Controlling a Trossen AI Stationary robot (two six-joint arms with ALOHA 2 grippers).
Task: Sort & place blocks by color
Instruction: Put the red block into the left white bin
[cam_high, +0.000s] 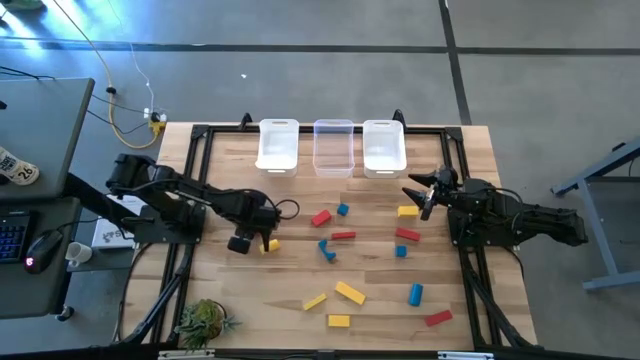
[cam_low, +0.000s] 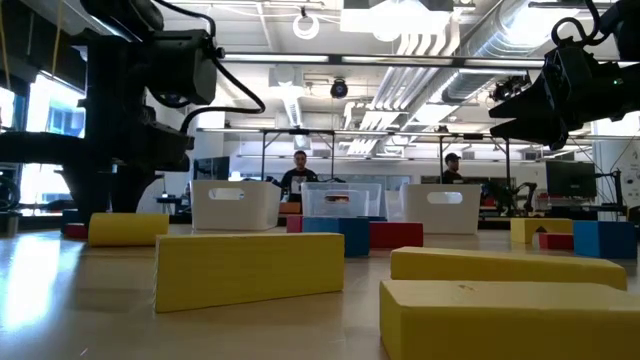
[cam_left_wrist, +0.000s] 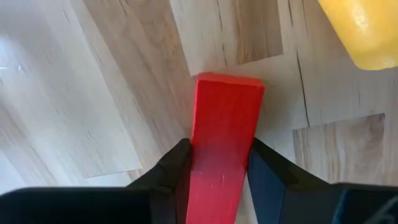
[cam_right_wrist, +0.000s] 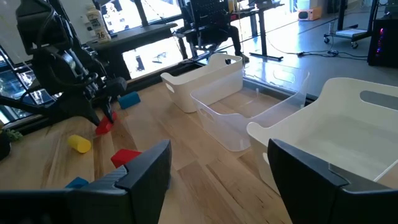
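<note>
The robot's left gripper will release the red bar block from above into the white bin (cam_high: 278, 160) nearest to that gripper.
My left gripper (cam_high: 243, 243) points down over the table's left half and is shut on a red bar block (cam_left_wrist: 227, 118). It also shows in the right wrist view (cam_right_wrist: 104, 126). A yellow cylinder (cam_high: 272, 245) lies on the table just beside it. My right gripper (cam_high: 420, 192) is open and empty, above the table in front of the right bin (cam_high: 384, 147). Red, blue and yellow blocks lie scattered over the table's middle, among them a red block (cam_high: 321, 217), a blue block (cam_high: 342, 209) and a yellow block (cam_high: 407, 211). My left gripper pinches the red bar's two long sides (cam_left_wrist: 217, 168) between its two fingers (cam_left_wrist: 177, 165). The fingers come from above, pointing down. The bar lies flat on the table between them.
Three bins stand in a row at the far edge: white ones left (cam_high: 278, 145) and right, and a clear one in the middle. More blocks lie near the front edge, such as a yellow bar (cam_high: 350, 292), a blue cylinder (cam_high: 415, 293) and a red bar (cam_high: 438, 318). A small plant (cam_high: 205, 320) sits at the near left corner.
</note>
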